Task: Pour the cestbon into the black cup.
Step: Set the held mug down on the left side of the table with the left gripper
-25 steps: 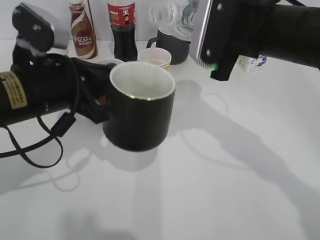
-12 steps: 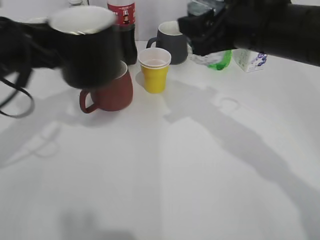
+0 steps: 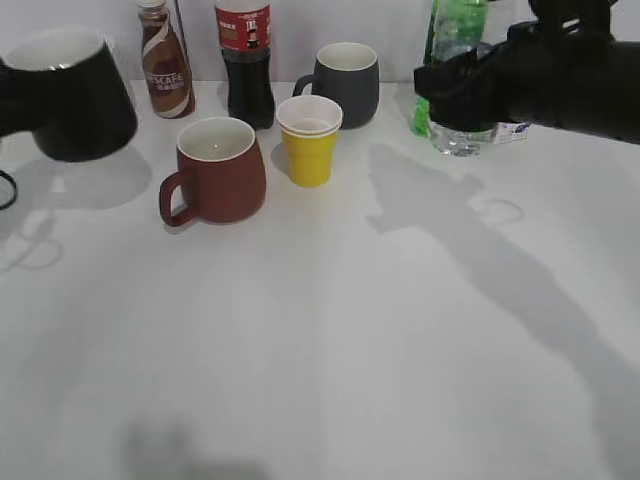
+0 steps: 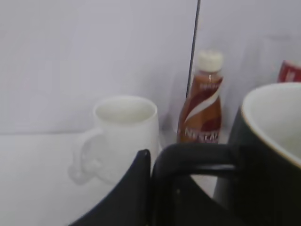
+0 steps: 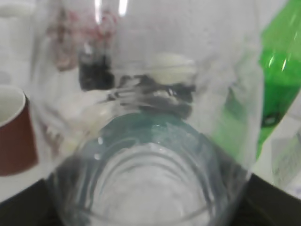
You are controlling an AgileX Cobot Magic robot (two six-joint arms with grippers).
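Next, my right gripper sets the cestbon, now upright at the back, down on the table (image 3: 443, 216) just in front of the green bottle.
The black cup (image 3: 75, 95), glossy with a white inside, is at the far left of the exterior view and appears to be held off the table. My left gripper (image 4: 143, 188) is shut on its loop handle (image 4: 197, 155), and the cup body (image 4: 270, 155) fills the right of the left wrist view. The cestbon (image 3: 461, 135) is upright at the back right, its label hidden by my right gripper (image 3: 470, 88), which is shut around it. The clear ribbed bottle (image 5: 150, 141) fills the right wrist view. I cannot tell if it touches the table.
A brown-red mug (image 3: 215, 170), a yellow paper cup (image 3: 309, 140), a dark grey mug (image 3: 345, 82), a cola bottle (image 3: 246, 60) and a Nescafe bottle (image 3: 165, 60) stand at the back. A bright green bottle (image 3: 450, 30) stands beside the cestbon. A white mug (image 4: 124, 132) shows in the left wrist view.
My left arm has carried the black cup from the middle to the far left. My right arm has brought the cestbon from raised and tilted to upright at the back right.
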